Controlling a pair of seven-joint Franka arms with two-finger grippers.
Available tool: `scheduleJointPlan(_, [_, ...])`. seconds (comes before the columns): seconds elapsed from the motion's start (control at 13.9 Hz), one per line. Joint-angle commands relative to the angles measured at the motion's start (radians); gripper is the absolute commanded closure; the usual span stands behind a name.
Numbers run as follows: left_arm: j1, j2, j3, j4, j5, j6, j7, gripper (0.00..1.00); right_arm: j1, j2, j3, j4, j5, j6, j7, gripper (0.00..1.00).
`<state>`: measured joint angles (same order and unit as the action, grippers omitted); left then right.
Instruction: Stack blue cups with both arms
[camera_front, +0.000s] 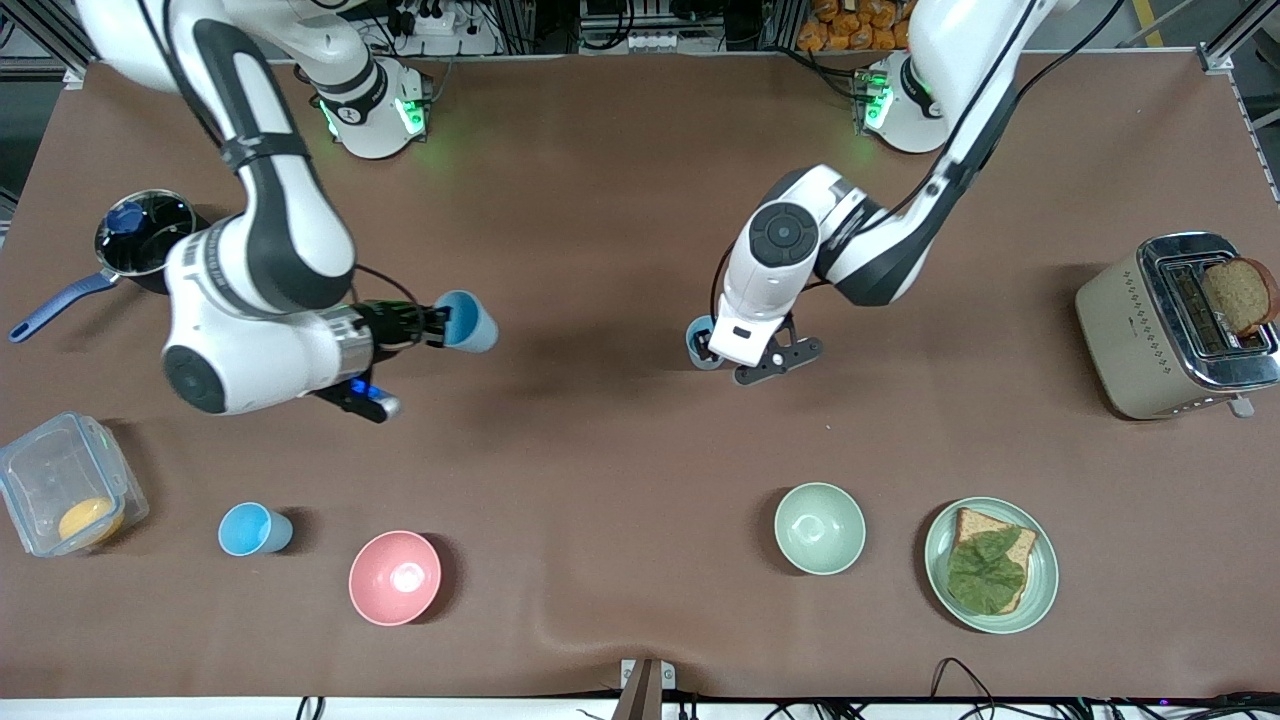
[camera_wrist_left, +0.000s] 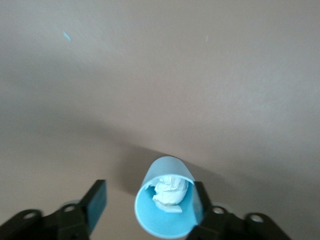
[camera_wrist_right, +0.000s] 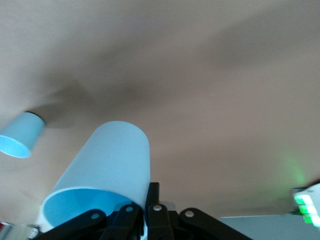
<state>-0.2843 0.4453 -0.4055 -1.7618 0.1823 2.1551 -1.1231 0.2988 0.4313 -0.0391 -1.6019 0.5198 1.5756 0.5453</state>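
Observation:
The sky-blue cup will go down inside the grey-blue cup (camera_front: 710, 332) standing in the middle of the table, put there by my right gripper.
My right gripper (camera_front: 436, 326) is shut on the rim of a sky-blue cup (camera_front: 468, 320) and holds it tipped on its side above the table. In the right wrist view the gripper (camera_wrist_right: 148, 196) pinches that cup's wall (camera_wrist_right: 107, 160). My left gripper (camera_front: 712, 352) is low at a grey-blue cup (camera_front: 697, 338) standing mid-table. In the left wrist view this gripper (camera_wrist_left: 148, 192) is open around the cup (camera_wrist_left: 162, 220): one finger (camera_wrist_left: 197, 200) is at its rim, the other (camera_wrist_left: 96, 201) stands apart. Something white and crumpled (camera_wrist_left: 172, 192) lies inside. A third blue cup (camera_front: 254, 529) stands nearer the front camera.
A dark pan (camera_front: 146, 236) with a blue handle and a clear plastic box (camera_front: 62, 486) are at the right arm's end. A pink bowl (camera_front: 395, 578), a pale green bowl (camera_front: 819, 528) and a plate with bread (camera_front: 990, 565) stand near the front. A toaster (camera_front: 1175, 325) stands at the left arm's end.

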Motion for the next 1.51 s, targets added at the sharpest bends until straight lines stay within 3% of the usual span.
scheduleJointPlan(0.0, [0.034, -0.071, 0.005, 0.1, 0.029, -0.186, 0.105, 0.0, 0.071, 0.018, -0.002, 0.017, 0.081, 0.078, 0.12, 1.0])
scheduleJointPlan(0.22, [0.129, -0.151, 0.002, 0.105, 0.023, -0.24, 0.291, 0.0, 0.175, 0.059, -0.002, 0.049, 0.118, 0.2, 0.25, 1.0])
scheduleJointPlan(0.43, [0.246, -0.21, -0.002, 0.108, -0.016, -0.273, 0.4, 0.0, 0.302, 0.223, -0.005, 0.277, 0.094, 0.225, 0.469, 1.0])
scheduleJointPlan(0.58, [0.307, -0.246, -0.004, 0.119, -0.049, -0.282, 0.414, 0.0, 0.354, 0.271, -0.005, 0.356, 0.071, 0.227, 0.567, 1.0])
scheduleJointPlan(0.86, [0.394, -0.319, -0.004, 0.122, -0.07, -0.314, 0.452, 0.0, 0.44, 0.277, -0.005, 0.367, 0.063, 0.315, 0.64, 1.0])
scheduleJointPlan(1.15, [0.467, -0.362, 0.002, 0.181, -0.107, -0.447, 0.658, 0.0, 0.471, 0.323, -0.005, 0.365, 0.029, 0.378, 0.653, 1.0])
scheduleJointPlan(1.44, [0.459, -0.385, 0.046, 0.222, -0.098, -0.537, 0.715, 0.0, 0.519, 0.376, -0.007, 0.367, 0.014, 0.464, 0.667, 1.0])
